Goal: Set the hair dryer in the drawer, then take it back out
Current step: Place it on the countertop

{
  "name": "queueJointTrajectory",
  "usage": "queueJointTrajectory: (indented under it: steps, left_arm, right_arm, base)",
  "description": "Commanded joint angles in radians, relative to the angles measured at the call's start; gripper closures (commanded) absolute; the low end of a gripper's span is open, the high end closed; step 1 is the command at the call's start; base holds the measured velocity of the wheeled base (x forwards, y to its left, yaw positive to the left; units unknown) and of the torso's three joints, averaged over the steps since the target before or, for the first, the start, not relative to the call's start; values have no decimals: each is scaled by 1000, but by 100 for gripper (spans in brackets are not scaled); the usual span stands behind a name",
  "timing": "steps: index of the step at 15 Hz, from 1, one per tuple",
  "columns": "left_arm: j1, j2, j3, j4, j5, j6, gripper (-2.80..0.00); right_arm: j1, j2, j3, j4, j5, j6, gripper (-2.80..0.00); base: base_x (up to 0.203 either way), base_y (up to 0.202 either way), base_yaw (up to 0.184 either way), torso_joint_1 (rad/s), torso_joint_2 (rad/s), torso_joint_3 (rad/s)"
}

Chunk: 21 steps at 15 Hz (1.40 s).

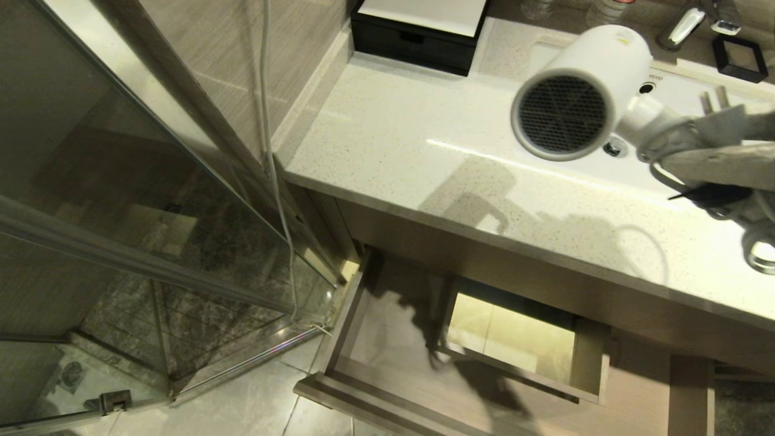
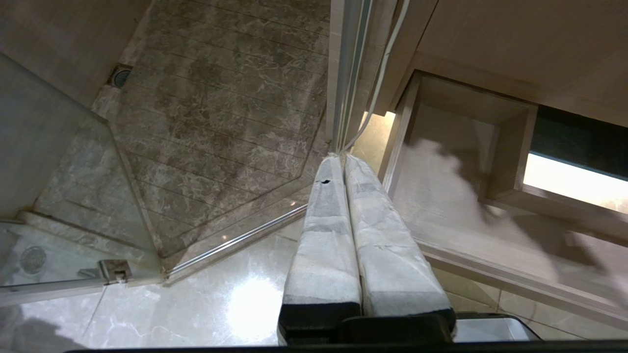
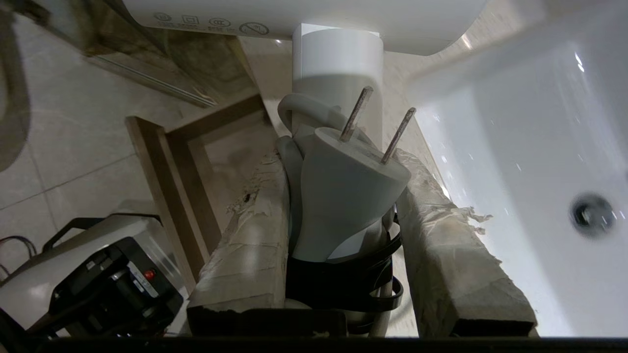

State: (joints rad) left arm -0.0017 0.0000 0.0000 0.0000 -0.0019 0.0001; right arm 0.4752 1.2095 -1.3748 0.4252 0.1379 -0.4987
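Note:
Next, my right gripper lets go of the white hair dryer on the bare countertop [image 1: 434, 117] in front of the black box.
The white hair dryer [image 1: 575, 91] hangs in the air above the countertop [image 1: 412, 139] at the right, its round grilled end facing me. My right gripper [image 1: 687, 148] is shut on its handle and bundled cord. In the right wrist view the plug [image 3: 343, 191] sits squeezed between the taped fingers [image 3: 255, 235], prongs pointing out, below the dryer's handle [image 3: 338, 63]. The light wood drawer [image 1: 363, 339] stands pulled out under the counter, with nothing inside around its boxed cut-out [image 1: 514, 339]. My left gripper [image 2: 342, 159] is parked, shut and empty, above the floor beside the drawer [image 2: 441, 206].
A white sink basin [image 1: 684, 91] with a drain lies under the dryer. At the counter's back stands a black box with a white lid [image 1: 418, 30]; a faucet [image 1: 684, 24] is further right. A glass shower door [image 1: 139, 200] is on the left.

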Motion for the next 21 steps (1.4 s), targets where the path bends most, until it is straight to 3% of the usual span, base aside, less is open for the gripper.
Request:
queueJointTrajectory:
  steps: [1, 5, 11, 14, 21]
  left_arm:
    - [0, 0, 2, 0, 0, 0, 0]
    - [0, 0, 2, 0, 0, 0, 0]
    - [0, 0, 2, 0, 0, 0, 0]
    - [0, 0, 2, 0, 0, 0, 0]
    - [0, 0, 2, 0, 0, 0, 0]
  right_arm:
    - [90, 206, -108, -23, 5, -2, 0]
    - [156, 321, -166, -87, 6, -2, 0]
    - [176, 470, -243, -187, -9, -10, 0]
    - [175, 550, -296, -238, -84, -6, 0]
    - [168, 638, -313, -381, -147, -10, 0]
  base:
    - [0, 0, 0, 0, 0, 0]
    - [0, 0, 0, 0, 0, 0]
    - [0, 0, 0, 0, 0, 0]
    - [0, 0, 0, 0, 0, 0]
    - [0, 0, 0, 0, 0, 0]
